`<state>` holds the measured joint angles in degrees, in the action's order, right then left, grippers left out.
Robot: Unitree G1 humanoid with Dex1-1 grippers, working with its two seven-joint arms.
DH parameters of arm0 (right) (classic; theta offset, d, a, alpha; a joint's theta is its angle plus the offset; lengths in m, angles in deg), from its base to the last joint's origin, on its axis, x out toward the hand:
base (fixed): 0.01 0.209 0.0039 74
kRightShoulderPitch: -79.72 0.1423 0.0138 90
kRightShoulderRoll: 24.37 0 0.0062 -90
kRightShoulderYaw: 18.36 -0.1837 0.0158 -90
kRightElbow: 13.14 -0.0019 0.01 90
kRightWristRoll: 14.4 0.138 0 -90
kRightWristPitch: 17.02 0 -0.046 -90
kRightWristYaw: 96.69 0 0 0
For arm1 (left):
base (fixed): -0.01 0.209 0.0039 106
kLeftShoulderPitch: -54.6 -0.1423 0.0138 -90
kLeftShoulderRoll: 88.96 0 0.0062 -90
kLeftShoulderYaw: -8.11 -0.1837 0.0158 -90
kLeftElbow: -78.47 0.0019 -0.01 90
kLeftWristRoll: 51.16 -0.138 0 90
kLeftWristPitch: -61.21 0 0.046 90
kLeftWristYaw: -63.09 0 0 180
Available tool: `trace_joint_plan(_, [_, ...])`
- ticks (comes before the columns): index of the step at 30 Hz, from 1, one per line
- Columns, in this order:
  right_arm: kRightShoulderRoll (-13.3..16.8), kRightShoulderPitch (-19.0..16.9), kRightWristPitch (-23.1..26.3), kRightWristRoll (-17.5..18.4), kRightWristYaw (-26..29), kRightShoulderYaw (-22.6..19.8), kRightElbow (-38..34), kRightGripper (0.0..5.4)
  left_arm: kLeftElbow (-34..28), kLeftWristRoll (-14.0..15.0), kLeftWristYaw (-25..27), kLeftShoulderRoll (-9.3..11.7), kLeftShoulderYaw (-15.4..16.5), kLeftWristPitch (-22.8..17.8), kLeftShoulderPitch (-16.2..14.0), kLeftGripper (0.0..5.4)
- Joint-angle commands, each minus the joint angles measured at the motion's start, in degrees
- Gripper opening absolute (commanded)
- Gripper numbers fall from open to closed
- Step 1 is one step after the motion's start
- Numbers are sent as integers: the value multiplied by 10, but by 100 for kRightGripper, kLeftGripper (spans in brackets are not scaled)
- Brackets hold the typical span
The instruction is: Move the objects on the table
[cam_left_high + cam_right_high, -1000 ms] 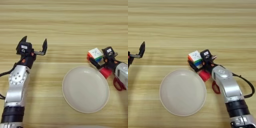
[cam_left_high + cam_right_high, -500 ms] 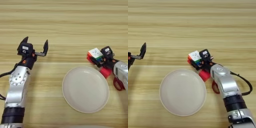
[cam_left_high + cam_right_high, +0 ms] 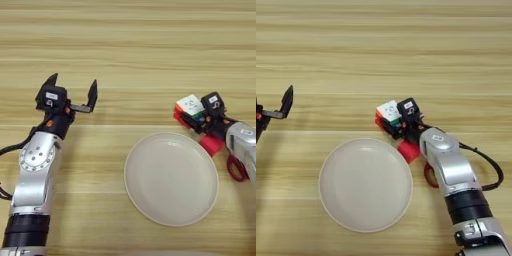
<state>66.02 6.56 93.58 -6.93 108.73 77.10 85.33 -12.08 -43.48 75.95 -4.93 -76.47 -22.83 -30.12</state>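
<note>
I should release the multicoloured puzzle cube with my right gripper near the middle of the round beige plate [image 3: 171,174].
The multicoloured puzzle cube [image 3: 189,104] sits right of centre, white face up and slightly tilted. My right gripper [image 3: 196,114] is shut on it, one black finger running along its front side. The small red cube [image 3: 212,145] lies just in front of that gripper, touching the rim of the round beige plate [image 3: 171,178], which rests on the wooden table [image 3: 130,45] in front of centre. My left gripper [image 3: 73,85] hovers open at the left, far from these objects, with nothing between its fingers.
A red scissors handle ring [image 3: 429,176] shows beside my right forearm [image 3: 452,170], right of the plate. A black cable [image 3: 491,167] loops out from that arm. Bare wood stretches across the far half of the table.
The right gripper has closed on the puzzle cube, and the left gripper has edged very slightly right.
</note>
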Motion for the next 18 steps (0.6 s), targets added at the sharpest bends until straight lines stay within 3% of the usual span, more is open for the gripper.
trace_joint_plan(1, [2,-5,6,-3,0,-2,-29,331,-3,0,2,-1,-2,3,-4,540])
trace_joint_plan(11, [14,-35,49,17,-1,-24,-156,331,-3,1,4,-2,-2,-1,-6,540])
trace_joint_plan(18, [26,-76,86,36,-3,-42,-247,331,-4,13,11,-3,-1,-8,-6,540])
